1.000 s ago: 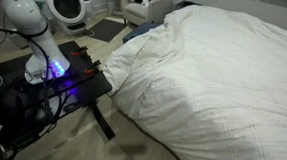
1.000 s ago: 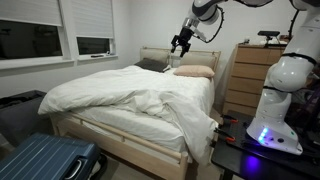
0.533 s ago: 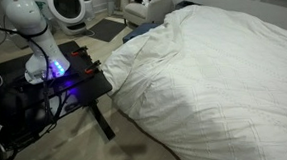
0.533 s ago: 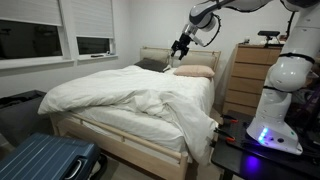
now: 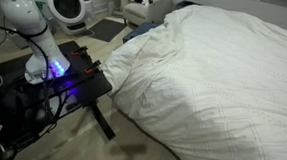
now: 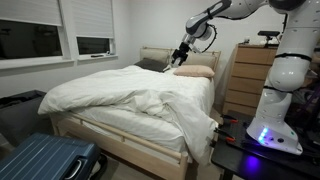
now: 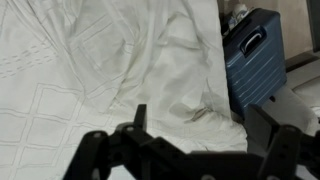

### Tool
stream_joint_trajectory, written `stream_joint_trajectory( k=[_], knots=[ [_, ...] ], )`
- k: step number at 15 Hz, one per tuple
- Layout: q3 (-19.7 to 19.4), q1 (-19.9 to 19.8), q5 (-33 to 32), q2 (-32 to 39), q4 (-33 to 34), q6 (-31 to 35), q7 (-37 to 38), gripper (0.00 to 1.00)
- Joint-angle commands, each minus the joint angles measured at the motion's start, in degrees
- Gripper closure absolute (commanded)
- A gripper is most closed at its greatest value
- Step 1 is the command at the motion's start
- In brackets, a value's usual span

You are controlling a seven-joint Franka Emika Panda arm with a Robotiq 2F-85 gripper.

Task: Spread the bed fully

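Next, the gripper moves down to the bunched edge [image 5: 158, 32] [image 7: 201, 112] of the white duvet next to the blue suitcase and closes there.
The bed [image 6: 130, 100] carries a plain white, wrinkled duvet bunched toward its middle and spilling over the near corner, as seen in both exterior views [image 5: 213, 76]. My gripper [image 6: 181, 56] hangs in the air above the duvet. It is out of sight in the exterior view that faces the table. In the wrist view the gripper [image 7: 200, 128] is open, with only creased duvet [image 7: 90, 70] showing between its dark fingers [image 7: 140, 115].
A blue suitcase [image 6: 45, 160] stands on the floor by the foot of the bed and shows in the wrist view [image 7: 250, 55] too. The robot base [image 5: 36, 36] sits on a black table [image 5: 54, 90] against the bed's side. A wooden dresser [image 6: 248, 75] stands beside the head end.
The arm has stretched out and the gripper has come down a little toward the duvet. The duvet has not moved.
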Motion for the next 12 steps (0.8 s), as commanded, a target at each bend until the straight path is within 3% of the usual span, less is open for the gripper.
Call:
stream_joint_trajectory(
  k=[1, 12],
  knots=[
    [0.64, -1.64, 1.71, 4.37, 1.79, 1.71, -3.03, 0.0],
    [1.83, -5.37, -3.81, 12.45, 0.93, 3.63, -1.88, 0.0]
  ],
)
